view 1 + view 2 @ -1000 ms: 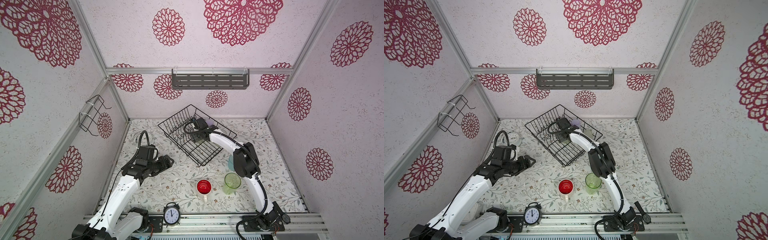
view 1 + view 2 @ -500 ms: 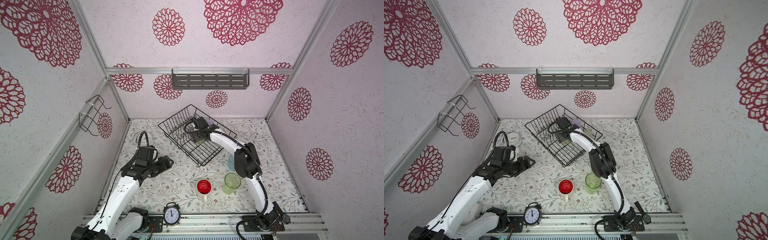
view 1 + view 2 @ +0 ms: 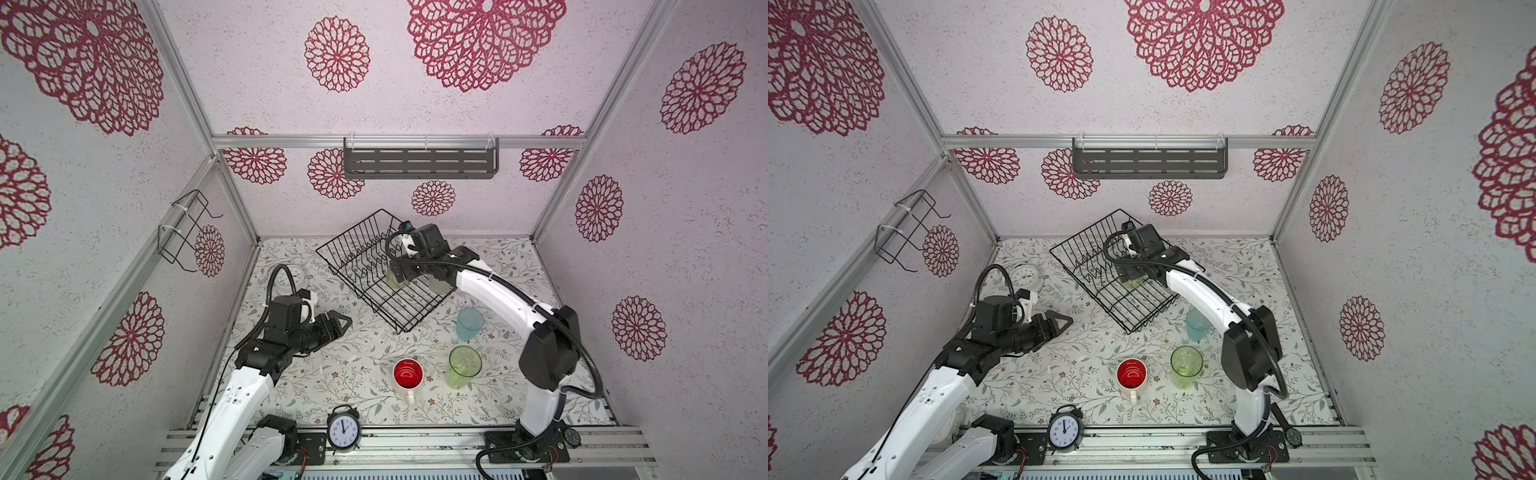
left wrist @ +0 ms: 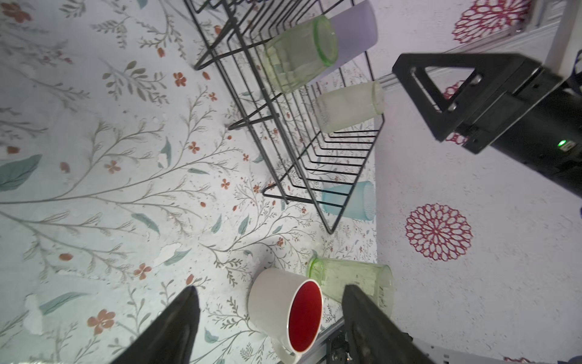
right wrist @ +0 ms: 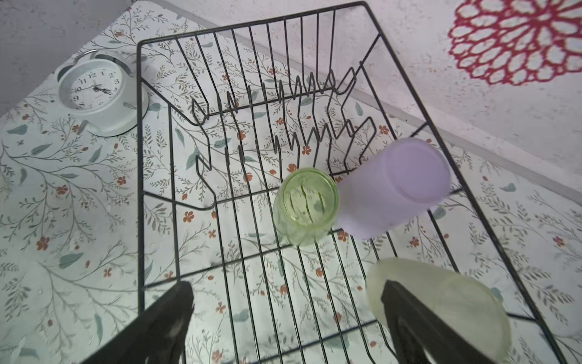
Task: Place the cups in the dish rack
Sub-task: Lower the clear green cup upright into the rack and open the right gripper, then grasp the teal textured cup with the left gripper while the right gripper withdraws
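My right gripper moves to the light-blue tumbler next and closes on the tumbler's rim [image 3: 483, 321], on the side away from the dish rack.
The black wire dish rack [image 3: 374, 270] [image 5: 157, 157] sits at the back of the table. Three cups stand in it: a green tumbler [image 5: 305, 205] with its base up, a lilac tumbler [image 5: 396, 186] touching it, and a pale yellowish tumbler [image 5: 441, 302]. My right gripper [image 5: 286, 285] hangs open above the rack floor, one finger in front of the yellowish tumbler, holding nothing. On the table stand a light-blue tumbler [image 3: 469, 324], a green tumbler [image 3: 464, 365] and a white mug with red inside [image 3: 408, 374]. My left gripper [image 3: 338, 322] [image 4: 269, 288] hovers open and empty left of the rack.
A white alarm clock [image 3: 291, 275] lies by the rack's left corner. A black alarm clock [image 3: 343, 428] stands on the front rail. A small wire holder [image 3: 187, 232] hangs on the left wall, and a grey slotted shelf [image 3: 419, 158] on the back wall.
My right gripper's jaws have spread wider above the rack and the green tumbler stands free there. The left arm has hardly moved.
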Robot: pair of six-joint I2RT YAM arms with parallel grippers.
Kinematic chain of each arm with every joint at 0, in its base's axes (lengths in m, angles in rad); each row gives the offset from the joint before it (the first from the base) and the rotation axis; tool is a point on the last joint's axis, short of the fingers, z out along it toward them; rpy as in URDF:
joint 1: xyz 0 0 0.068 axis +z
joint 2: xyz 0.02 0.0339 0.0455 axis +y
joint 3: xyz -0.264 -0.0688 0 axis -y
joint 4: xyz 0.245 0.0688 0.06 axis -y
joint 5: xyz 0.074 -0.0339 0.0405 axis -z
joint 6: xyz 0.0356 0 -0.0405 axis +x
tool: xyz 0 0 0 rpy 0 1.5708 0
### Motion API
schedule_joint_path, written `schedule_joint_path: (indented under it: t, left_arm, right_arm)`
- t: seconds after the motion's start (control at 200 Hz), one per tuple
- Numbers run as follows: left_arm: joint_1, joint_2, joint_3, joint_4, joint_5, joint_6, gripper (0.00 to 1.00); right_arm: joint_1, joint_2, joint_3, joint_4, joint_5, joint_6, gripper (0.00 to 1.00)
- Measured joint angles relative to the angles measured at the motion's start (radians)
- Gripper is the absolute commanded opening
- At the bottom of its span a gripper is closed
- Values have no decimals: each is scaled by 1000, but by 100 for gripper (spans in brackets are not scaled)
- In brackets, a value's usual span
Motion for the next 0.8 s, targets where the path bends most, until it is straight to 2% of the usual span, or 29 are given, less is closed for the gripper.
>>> schedule_joint_path:
  t: [0.22, 0.34, 0.415, 0.55, 0.691, 0.801]
  left_arm:
    - [-153, -37, 0, 66, -12, 8, 74]
    - [-249, -5, 5, 90, -54, 11, 74]
    - [-306, 38, 18, 97, -84, 13, 74]
    - [-404, 124, 49, 99, -151, 25, 74]
    - [-451, 212, 112, 78, -214, 56, 74]
    - [-455, 256, 151, 80, -249, 82, 74]
  right_arm:
    - [1, -397, -505, 202, 89, 44, 99]
    - [-15, -631, -780, 336, 95, 108, 99]
    - [-44, -741, -890, 354, 98, 155, 99]
    - [-161, -789, -917, 293, 106, 267, 99]
    - [-326, -709, -848, 156, 94, 392, 99]
    - [-386, -640, -808, 69, 59, 440, 99]
